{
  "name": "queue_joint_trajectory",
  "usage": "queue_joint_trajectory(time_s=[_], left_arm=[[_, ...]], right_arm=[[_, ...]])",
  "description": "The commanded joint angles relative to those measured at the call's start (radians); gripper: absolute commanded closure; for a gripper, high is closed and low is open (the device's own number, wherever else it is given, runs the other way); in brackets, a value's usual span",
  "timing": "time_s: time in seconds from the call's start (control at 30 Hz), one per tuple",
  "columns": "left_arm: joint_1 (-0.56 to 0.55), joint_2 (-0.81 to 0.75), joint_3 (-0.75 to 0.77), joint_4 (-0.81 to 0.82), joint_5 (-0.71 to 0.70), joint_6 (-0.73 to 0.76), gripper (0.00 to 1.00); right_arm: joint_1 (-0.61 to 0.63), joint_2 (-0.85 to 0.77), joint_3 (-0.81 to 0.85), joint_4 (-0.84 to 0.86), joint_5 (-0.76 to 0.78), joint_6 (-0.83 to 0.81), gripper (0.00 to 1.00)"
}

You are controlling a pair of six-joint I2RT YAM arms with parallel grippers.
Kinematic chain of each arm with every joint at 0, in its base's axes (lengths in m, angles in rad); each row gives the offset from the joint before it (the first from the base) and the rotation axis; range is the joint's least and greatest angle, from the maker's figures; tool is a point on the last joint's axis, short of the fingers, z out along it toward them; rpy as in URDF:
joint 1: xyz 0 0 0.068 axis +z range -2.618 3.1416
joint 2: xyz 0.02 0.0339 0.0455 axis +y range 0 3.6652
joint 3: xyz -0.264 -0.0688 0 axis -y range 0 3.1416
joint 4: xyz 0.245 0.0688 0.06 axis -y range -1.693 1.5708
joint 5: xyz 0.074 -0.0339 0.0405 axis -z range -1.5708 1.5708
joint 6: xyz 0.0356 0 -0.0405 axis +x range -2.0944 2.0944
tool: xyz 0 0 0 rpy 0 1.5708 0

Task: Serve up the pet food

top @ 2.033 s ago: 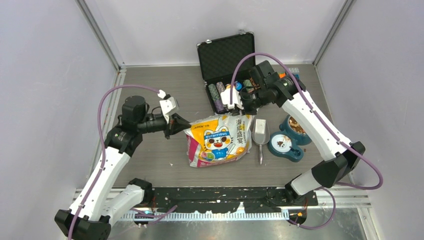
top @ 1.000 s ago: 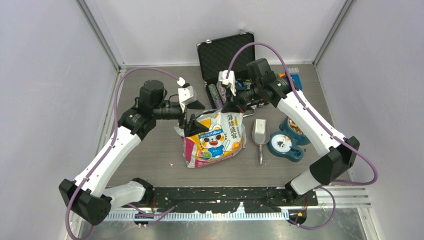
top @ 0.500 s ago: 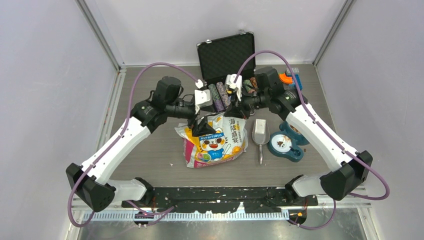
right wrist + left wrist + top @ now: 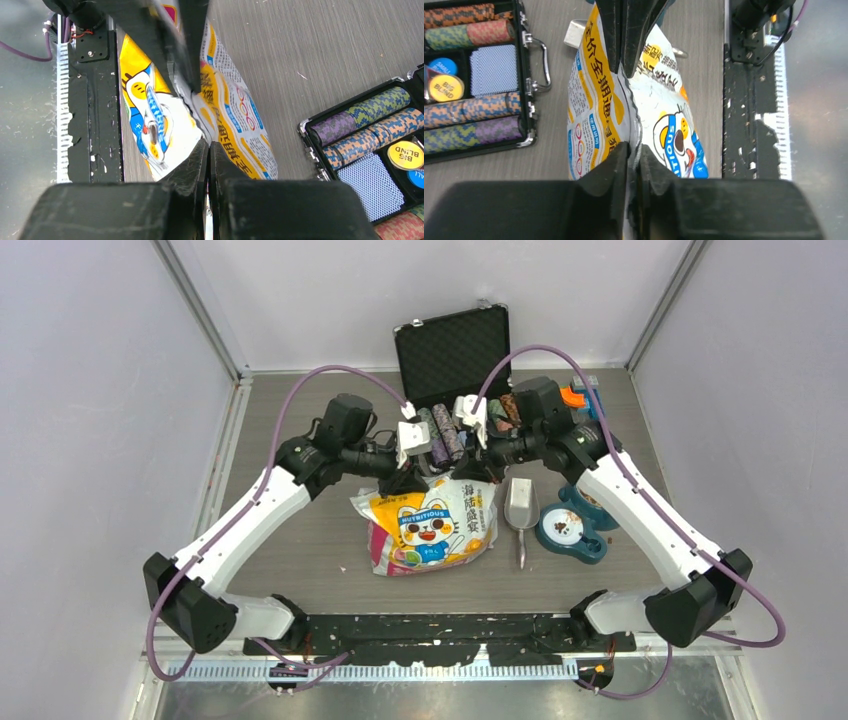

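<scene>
I need to open my right gripper and take the seam nearer the bag's corner (image 4: pixel 492 488) by the scoop, as my grippers pinch the bag's top seam close together at its middle.
The cartoon-cat pet food bag (image 4: pixel 430 525) lies mid-table with its top edge pulled up. My left gripper (image 4: pixel 408 478) and right gripper (image 4: pixel 470 472) pinch that top seam side by side. In the left wrist view my left gripper (image 4: pixel 634 150) is shut on the bag's seam (image 4: pixel 631 115). In the right wrist view my right gripper (image 4: pixel 208 145) is shut on the same bag (image 4: pixel 225 125). A few bits of pet food (image 4: pixel 563 528) show in the teal double bowl (image 4: pixel 545 537); the bag's contents are hidden.
A metal scoop (image 4: pixel 520 505) lies between bag and bowl. An open black case of poker chips (image 4: pixel 450 350) stands behind the bag, close to both wrists, and shows in the left wrist view (image 4: pixel 484 75) and the right wrist view (image 4: pixel 370 135). A black rail (image 4: pixel 440 635) runs along the near edge.
My left arm swung right to the bag's top edge and its jaws closed on the seam. The right gripper kept its hold and drew the bag's top upward and slightly right.
</scene>
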Motion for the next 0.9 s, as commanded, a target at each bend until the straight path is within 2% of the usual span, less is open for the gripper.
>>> queue_joint_trajectory(time_s=[0.0, 0.03, 0.17, 0.23, 0.27, 0.33, 0.37, 0.5, 0.57, 0.77, 0.87], left_arm=[[-0.006, 0.000, 0.040, -0.020, 0.073, 0.009, 1.00], [-0.007, -0.003, 0.034, -0.011, 0.073, 0.006, 1.00], [-0.006, -0.025, 0.022, -0.009, 0.120, 0.021, 1.00], [-0.006, -0.035, 0.015, 0.013, 0.144, 0.005, 1.00], [-0.007, -0.038, 0.012, 0.028, 0.151, -0.011, 1.00], [-0.006, -0.038, 0.011, 0.062, 0.161, -0.051, 1.00], [-0.006, -0.037, 0.011, 0.080, 0.167, -0.075, 1.00], [-0.007, -0.029, 0.011, 0.137, 0.234, -0.143, 1.00], [-0.006, -0.030, 0.011, 0.137, 0.238, -0.156, 1.00], [-0.007, -0.056, -0.015, 0.156, 0.196, -0.165, 1.00], [-0.005, -0.060, -0.023, 0.169, 0.177, -0.176, 1.00]], right_arm=[[-0.005, -0.130, 0.079, 0.183, -0.142, -0.018, 0.95], [-0.013, -0.135, 0.083, 0.180, -0.135, -0.016, 0.95], [-0.042, -0.148, 0.101, 0.114, -0.114, -0.044, 0.74], [-0.044, -0.147, 0.114, -0.010, -0.106, -0.171, 0.51], [-0.045, -0.139, 0.120, -0.138, -0.110, -0.325, 0.47], [-0.044, -0.126, 0.134, -0.299, -0.108, -0.519, 0.41], [-0.043, -0.123, 0.135, -0.321, -0.104, -0.536, 0.36], [-0.038, -0.107, 0.122, -0.375, -0.088, -0.636, 0.29], [-0.037, -0.106, 0.099, -0.343, -0.077, -0.644, 0.28], [-0.036, -0.077, 0.076, -0.137, -0.004, -0.436, 0.27], [-0.024, -0.038, 0.106, -0.137, 0.044, -0.382, 0.31]])
